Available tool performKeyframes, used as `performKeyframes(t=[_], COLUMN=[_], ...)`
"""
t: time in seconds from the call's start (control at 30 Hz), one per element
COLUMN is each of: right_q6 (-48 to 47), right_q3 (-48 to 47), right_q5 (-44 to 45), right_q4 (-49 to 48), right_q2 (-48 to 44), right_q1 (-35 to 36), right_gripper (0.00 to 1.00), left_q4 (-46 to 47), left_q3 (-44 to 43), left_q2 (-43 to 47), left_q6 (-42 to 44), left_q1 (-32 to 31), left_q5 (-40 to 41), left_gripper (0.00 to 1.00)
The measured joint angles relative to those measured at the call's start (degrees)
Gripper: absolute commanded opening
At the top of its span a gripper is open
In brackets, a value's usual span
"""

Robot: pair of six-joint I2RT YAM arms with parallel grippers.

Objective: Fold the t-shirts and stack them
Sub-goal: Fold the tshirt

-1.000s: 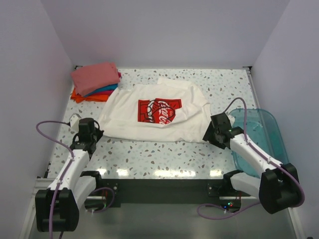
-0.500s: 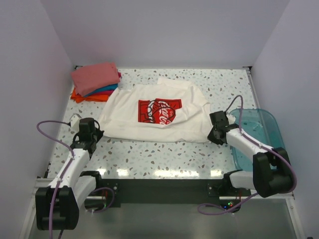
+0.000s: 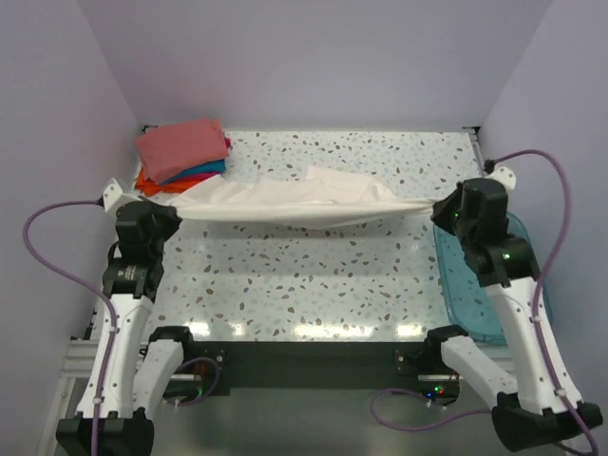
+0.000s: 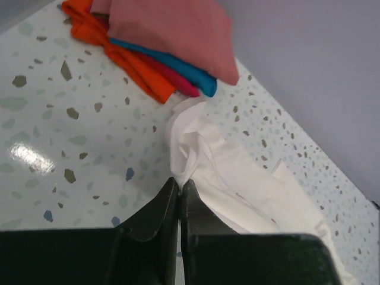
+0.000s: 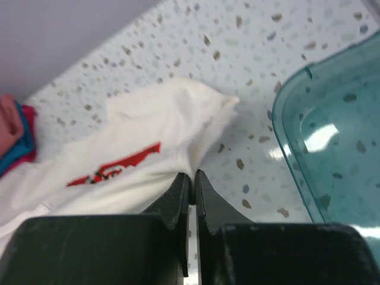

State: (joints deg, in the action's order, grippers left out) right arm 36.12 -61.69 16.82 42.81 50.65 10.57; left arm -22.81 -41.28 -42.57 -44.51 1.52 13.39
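Next, I let go of the corner of the white t-shirt with my left gripper on the bare speckled table (image 3: 194, 283), in front of the folded stack.
The white t-shirt (image 3: 304, 199) hangs stretched in a band above the table, held at both ends. My left gripper (image 3: 169, 211) is shut on its left corner (image 4: 184, 169); my right gripper (image 3: 439, 205) is shut on its right corner (image 5: 193, 166). The red print (image 5: 116, 167) shows in the right wrist view. Folded salmon-pink (image 3: 182, 147), teal (image 3: 204, 171) and orange (image 3: 157, 182) t-shirts lie stacked at the back left, with the pink one (image 4: 172, 29) on top.
A translucent teal plastic bin (image 3: 480, 285) sits at the right edge of the speckled table (image 3: 304, 285), just under my right arm. The enclosure walls stand close on both sides and at the back.
The right gripper shut on the shirt's right corner. Both arms rose and pulled apart, lifting the flat shirt off the table into a taut band.
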Motion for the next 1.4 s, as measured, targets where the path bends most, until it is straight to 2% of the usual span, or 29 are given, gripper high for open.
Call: performKeyframes(t=[0.17,0.37,0.5,0.7,0.87,1.0,1.07,1.13,1.2,1.3,1.4], right_q6=[-2.4,-5.4,-7.2,-7.5,-7.5,-7.2,-7.1,-7.0,-6.9,-6.2,-5.1], right_q3=[-17.4,-31.0,-34.8,-41.6,-54.8,-66.1,-70.0,-69.2,-63.0,-49.4,-33.6], right_q5=[-0.2,-0.4,-1.6,-7.7,-10.4,-10.6,-10.6,-10.6,-10.6,-11.0,-12.6], right_q4=[5.4,7.6,5.8,-0.8,-1.1,0.0,-0.6,-2.0,-4.5,-7.4,-9.6], right_q2=[-2.2,5.0,14.1,34.3,48.8,51.5,50.4,47.2,41.6,32.9,26.0], right_q1=[-0.1,-0.2,-0.9,-5.7,-7.6,-9.2,-10.3,-11.3,-12.0,-12.1,-12.1], right_gripper=[0.00,0.00,0.00,0.00,0.00,0.00,0.00,0.00,0.00,0.00,0.00], left_q4=[-3.0,-1.7,2.1,8.4,8.5,8.0,8.5,9.9,11.7,15.3,17.8], left_q3=[-14.8,-28.1,-31.2,-38.1,-56.2,-71.7,-76.7,-78.0,-76.0,-64.5,-49.2], left_q2=[2.1,-4.0,-13.0,-34.4,-52.6,-60.2,-61.3,-60.5,-58.7,-53.0,-47.4], left_q6=[1.3,2.1,2.1,2.1,2.3,2.4,2.3,2.3,2.3,2.1,2.0], left_q1=[0.0,0.1,0.3,0.4,0.7,1.6,2.3,3.1,3.6,3.7,3.7], left_q5=[-1.6,-4.6,-7.6,-15.0,-22.0,-26.1,-27.7,-28.9,-29.8,-30.7,-31.3], left_gripper=[0.00,0.00,0.00,0.00,0.00,0.00,0.00,0.00,0.00,0.00,0.00])
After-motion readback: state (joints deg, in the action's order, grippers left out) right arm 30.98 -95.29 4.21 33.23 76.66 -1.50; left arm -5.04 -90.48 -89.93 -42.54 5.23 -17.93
